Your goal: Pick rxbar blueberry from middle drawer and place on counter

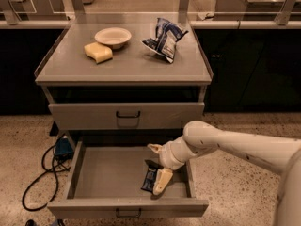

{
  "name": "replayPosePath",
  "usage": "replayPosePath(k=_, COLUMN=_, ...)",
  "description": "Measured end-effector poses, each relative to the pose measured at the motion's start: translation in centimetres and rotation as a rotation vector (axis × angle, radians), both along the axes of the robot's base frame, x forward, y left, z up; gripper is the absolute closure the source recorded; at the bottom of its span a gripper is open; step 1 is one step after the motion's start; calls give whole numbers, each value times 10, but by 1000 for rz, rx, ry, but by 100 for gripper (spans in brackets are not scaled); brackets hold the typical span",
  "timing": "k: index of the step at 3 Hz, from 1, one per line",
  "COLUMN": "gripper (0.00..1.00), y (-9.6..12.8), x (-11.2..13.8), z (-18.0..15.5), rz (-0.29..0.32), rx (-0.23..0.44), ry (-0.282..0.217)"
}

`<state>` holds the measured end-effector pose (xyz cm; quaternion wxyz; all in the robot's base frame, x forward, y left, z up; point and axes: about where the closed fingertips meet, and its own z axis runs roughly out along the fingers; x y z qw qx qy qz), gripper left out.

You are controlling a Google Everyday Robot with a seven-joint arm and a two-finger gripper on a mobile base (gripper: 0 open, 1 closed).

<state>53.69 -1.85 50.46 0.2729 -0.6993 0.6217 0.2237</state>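
The near-side half of the rxbar blueberry (148, 182), the part closest to the front of the middle drawer, will be gripped by my gripper.
The rxbar blueberry (149, 180), a small dark wrapper with pale print, lies flat on the floor of the middle drawer (103, 178), near its right front corner. The drawer is pulled fully out. My gripper (158, 165) is down inside the drawer, right over the bar. Its fingers are open. One fingertip (154, 148) is behind the bar and the other (162, 181) sits just right of it, at or near the bar's edge. The bar rests on the drawer floor. The counter (127, 67) is the grey cabinet top above.
On the counter stand a pale bowl (113, 36), a yellow sponge (99, 52) and a crumpled blue-and-white snack bag (164, 39). The upper drawer (127, 115) is closed. Black cables (40, 178) and a blue box (62, 149) lie on the floor at the left.
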Motion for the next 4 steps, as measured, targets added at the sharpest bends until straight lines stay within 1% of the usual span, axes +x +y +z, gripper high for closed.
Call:
replayPosePath(k=1, gripper=0, y=-12, x=0, z=-14, rz=-5, rx=-131, ry=-31)
replayPosePath(k=2, gripper=0, y=-8, x=3, z=-18, rz=0, rx=-129, ry=-26)
replayPosePath(k=3, gripper=0, y=-10, x=18, z=-36, rz=-27, rx=-68, ry=-6)
replayPosePath(k=4, gripper=0, y=-16, x=30, z=-78, rz=-110, rx=25, ry=24)
